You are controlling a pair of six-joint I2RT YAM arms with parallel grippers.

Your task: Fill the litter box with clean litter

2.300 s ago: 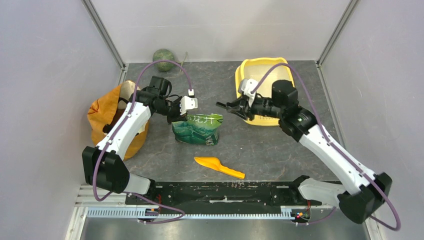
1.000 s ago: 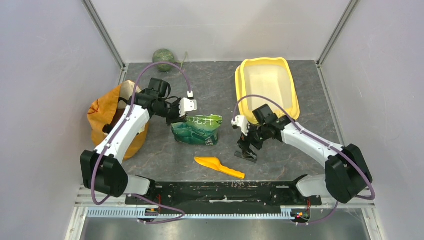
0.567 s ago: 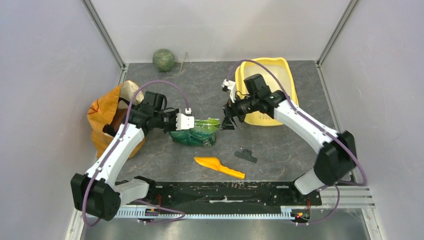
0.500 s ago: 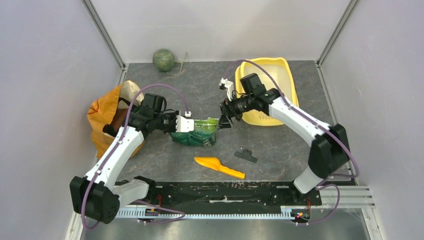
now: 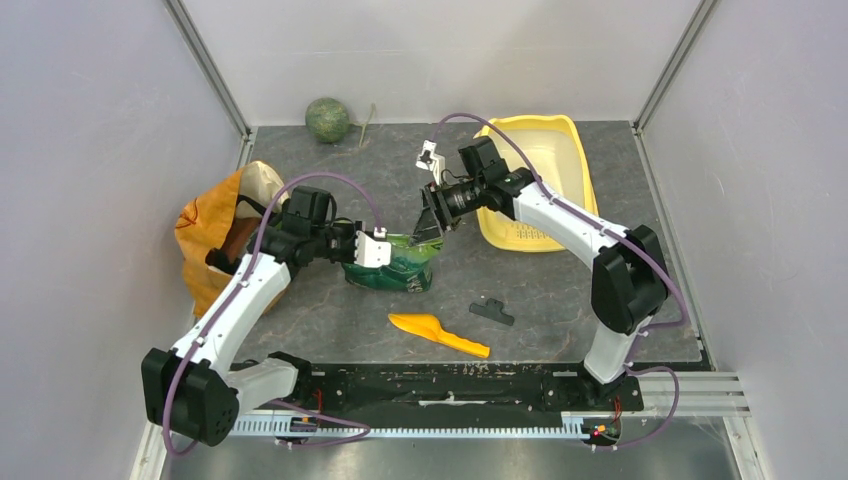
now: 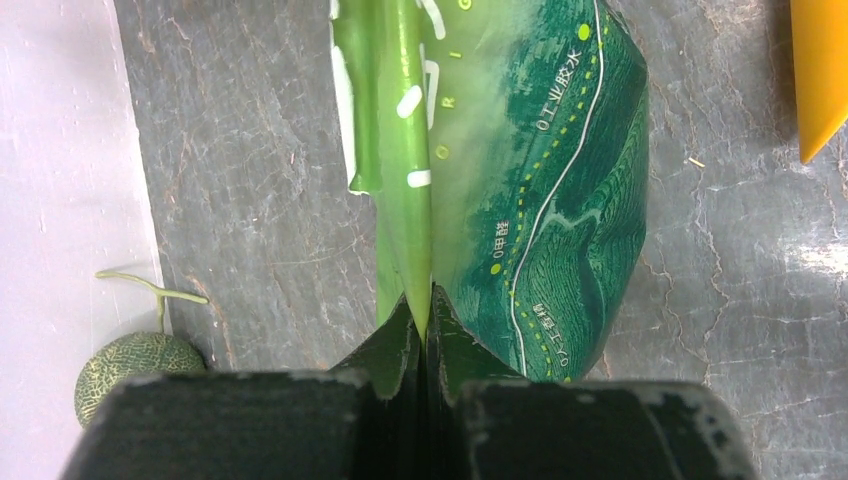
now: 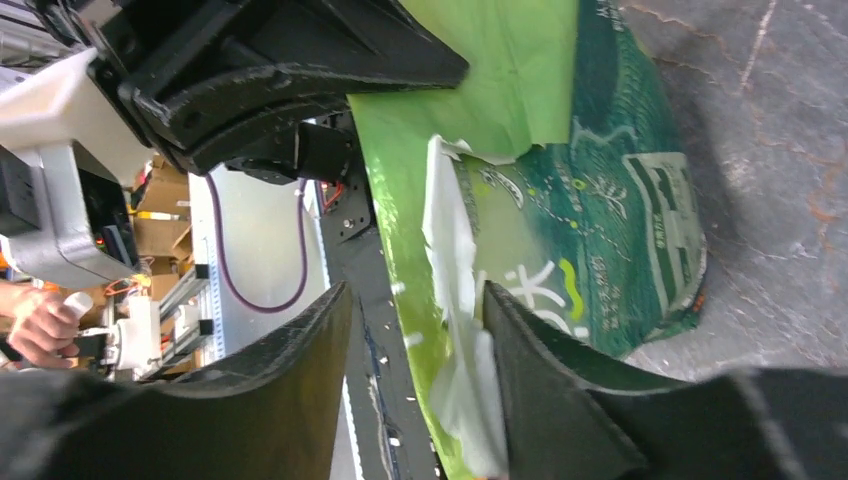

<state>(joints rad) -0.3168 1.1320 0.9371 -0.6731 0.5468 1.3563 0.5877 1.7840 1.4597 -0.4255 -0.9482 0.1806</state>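
The pouch's torn edge ends partway along the top, so the robot's right gripper will pinch the pouch's corner while the left gripper takes the green flap [image 7: 515, 85] from behind.
The yellow litter box [image 5: 589, 190] sits at the back right with a pale basin; no clean litter shows in any view. A green printed pouch [image 5: 395, 262] stands mid-table. My left gripper [image 5: 376, 249] is shut on the pouch's top seam at its left end, and in the left wrist view the jaws [image 6: 428, 312] pinch the flat green edge of the pouch [image 6: 540, 200]. My right gripper [image 5: 428, 226] is at the pouch's top right corner. Its fingers [image 7: 415, 295] stand open on either side of the pouch's torn top edge [image 7: 445, 250], the right finger against it.
An orange scoop [image 5: 440, 335] lies near the front edge, with a small black piece [image 5: 490, 311] to its right. An orange-yellow bag [image 5: 215, 240] slumps at the left wall. A green melon [image 5: 327, 118] rests at the back.
My right gripper left the small black piece on the table and swung back-left to the pouch's top corner, its jaws narrowing. The left gripper kept its hold on the pouch.
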